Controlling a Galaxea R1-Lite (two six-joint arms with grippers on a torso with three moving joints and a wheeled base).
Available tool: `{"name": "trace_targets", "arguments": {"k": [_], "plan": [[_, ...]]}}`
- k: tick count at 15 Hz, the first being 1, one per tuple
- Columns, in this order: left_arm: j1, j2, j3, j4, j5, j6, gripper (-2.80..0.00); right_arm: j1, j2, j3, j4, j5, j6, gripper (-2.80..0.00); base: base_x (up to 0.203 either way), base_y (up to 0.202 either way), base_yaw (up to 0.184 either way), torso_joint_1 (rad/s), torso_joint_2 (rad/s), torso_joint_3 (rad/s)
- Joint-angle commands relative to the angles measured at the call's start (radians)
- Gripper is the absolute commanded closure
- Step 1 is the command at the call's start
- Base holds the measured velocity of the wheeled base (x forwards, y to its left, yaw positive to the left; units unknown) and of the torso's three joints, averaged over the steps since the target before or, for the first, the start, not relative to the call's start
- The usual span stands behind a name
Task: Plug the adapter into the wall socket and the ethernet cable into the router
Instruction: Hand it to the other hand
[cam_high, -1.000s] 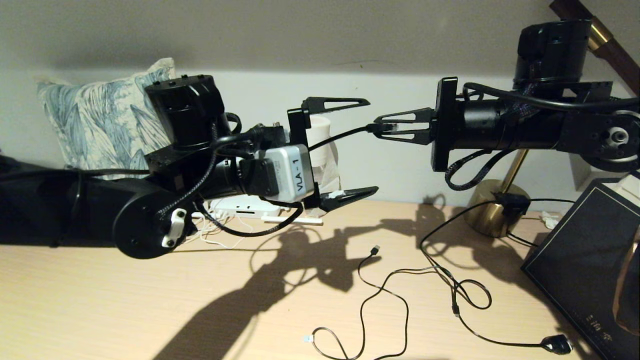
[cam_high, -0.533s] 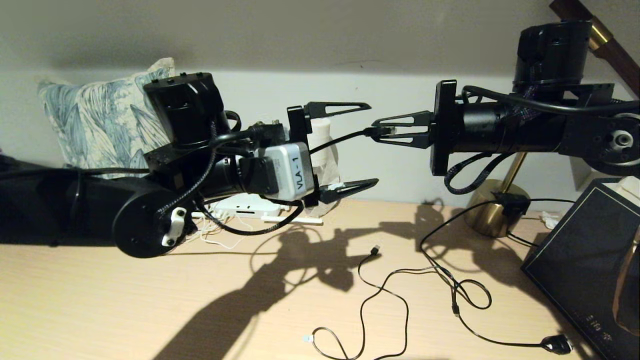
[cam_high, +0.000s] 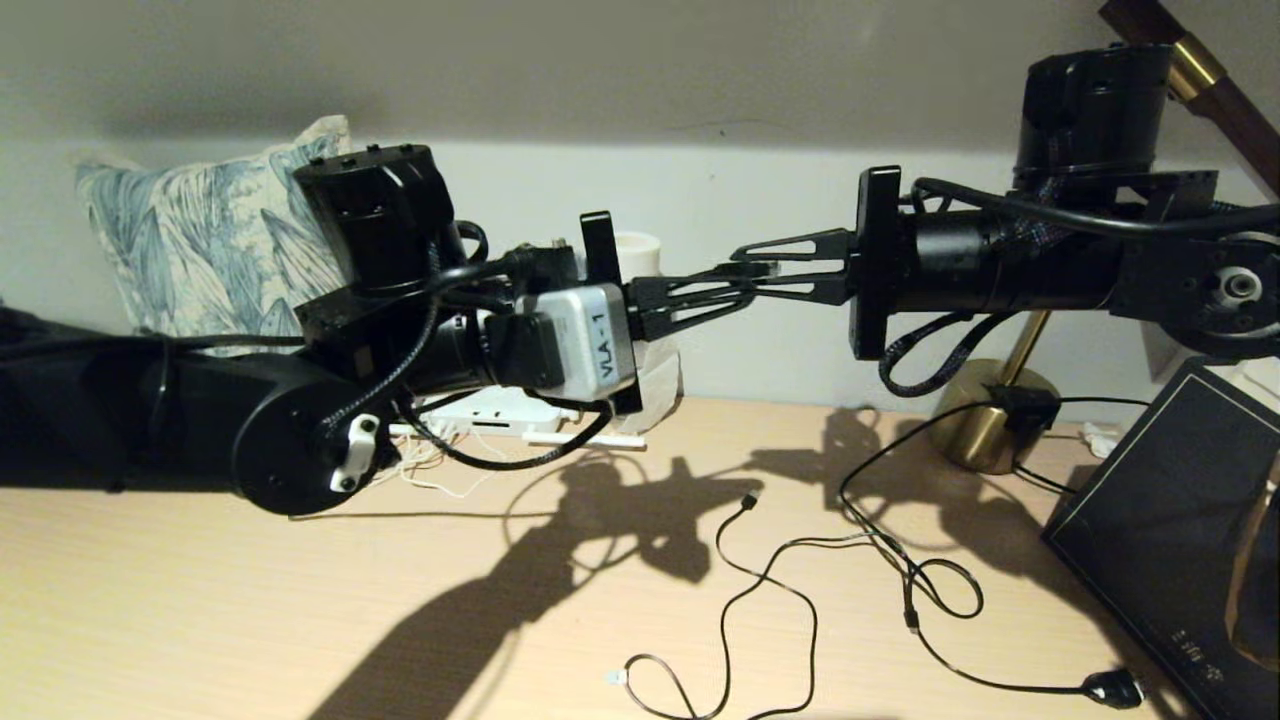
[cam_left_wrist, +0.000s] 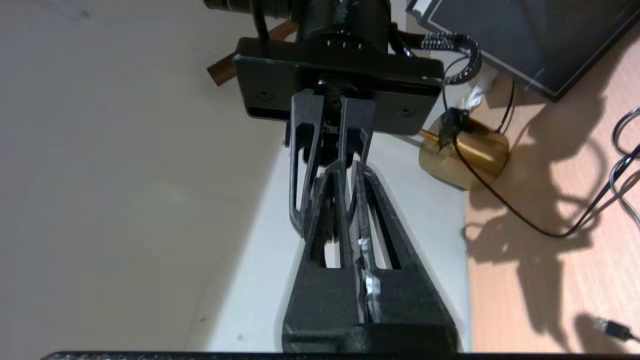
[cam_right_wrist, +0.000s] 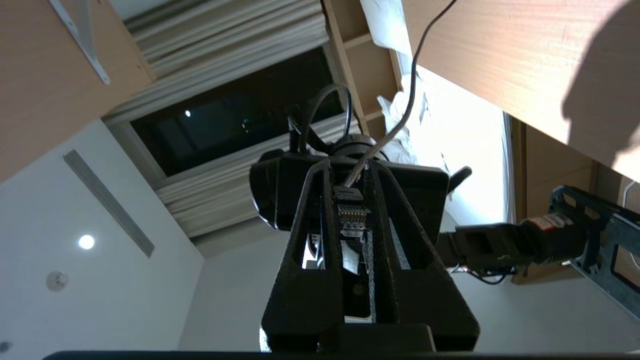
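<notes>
My left gripper will open, back away and grab the ethernet cable (cam_right_wrist: 358, 170) behind its plug, because its fingers overlap my right gripper's fingers at a crooked angle.
My right gripper (cam_high: 742, 264) is held out above the desk, shut on the clear plug (cam_right_wrist: 350, 218) of the ethernet cable (cam_high: 705, 276). The plug's gold contacts face the right wrist camera, and the black cable (cam_right_wrist: 407, 107) leaves past the fingertips. My left gripper (cam_high: 752, 283) meets it tip to tip. It is almost shut, with its fingertips overlapping the right gripper's fingers (cam_left_wrist: 303, 165) and the cable outside its grip. The white router (cam_high: 488, 410) lies on the desk behind the left arm, with one antenna (cam_high: 585, 438) lying flat. The adapter and the wall socket are out of view.
A thin black cable (cam_high: 800, 560) with a small plug (cam_high: 750, 498) snakes over the desk, ending in a black plug (cam_high: 1110, 688). A brass lamp base (cam_high: 985, 425), a dark box (cam_high: 1170, 520), a white roll (cam_high: 640, 250) and a pillow (cam_high: 200, 225) stand around.
My left gripper was wide open around the cable; it has now shut but missed it. The right gripper has shifted slightly left and down, so the two sets of fingers overlap.
</notes>
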Motion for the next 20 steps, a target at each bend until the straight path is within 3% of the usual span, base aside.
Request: {"name": "trace_targets", "arguments": {"k": [1,8,9,20], "plan": [[0.0,0.002,-0.001,-0.004,-0.005,0.007,0.0,0.004,-0.002,0.004,-0.001,0.005,0.009,0.0,0.0,0.0,0.0,0.0,0.0,0.0],[0.003,-0.002,-0.003,-0.006,-0.003,0.007,0.0,0.003,-0.005,0.011,-0.003,0.004,0.009,0.0,0.0,0.0,0.0,0.0,0.0,0.0],[0.006,-0.002,-0.004,-0.006,-0.002,0.007,-2.8,0.003,-0.008,0.013,-0.003,0.004,0.009,0.0,0.0,0.0,0.0,0.0,0.0,0.0],[0.009,-0.002,-0.006,-0.006,-0.002,0.007,-2.8,0.003,-0.032,0.042,-0.003,0.004,-0.008,0.0,0.0,0.0,0.0,0.0,0.0,0.0]]}}
